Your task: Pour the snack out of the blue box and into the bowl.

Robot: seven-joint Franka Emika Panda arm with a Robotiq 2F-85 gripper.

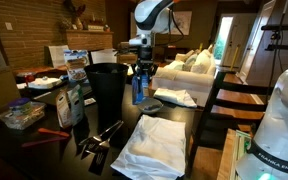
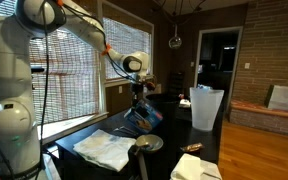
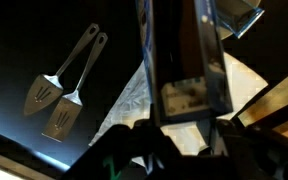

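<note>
The blue box, still held above the table, will be released by my gripper on the dark table (image 1: 135,119) between the black bin and the pale grey bowl.
My gripper (image 1: 140,70) is shut on the blue box (image 1: 138,88) and holds it above the dark table, just beside the black bin. In an exterior view the blue box (image 2: 144,116) hangs tilted under the gripper (image 2: 138,97). The pale grey bowl (image 1: 152,105) sits on the table just below and beside the box; it also shows in an exterior view (image 2: 146,145), nearer the camera than the box. In the wrist view the blue box (image 3: 184,55) runs up from between the jaws (image 3: 184,125). A small wrapped snack shows in the bowl.
A tall black bin (image 1: 106,85) stands next to the box. White cloths (image 1: 154,145) (image 2: 109,148) lie at the table's front and beside the bowl (image 1: 174,97). A white-and-blue bag (image 1: 69,100) stands nearby. Two metal spatulas (image 3: 59,95) lie on the table. A white bin (image 2: 207,108) stands further back.
</note>
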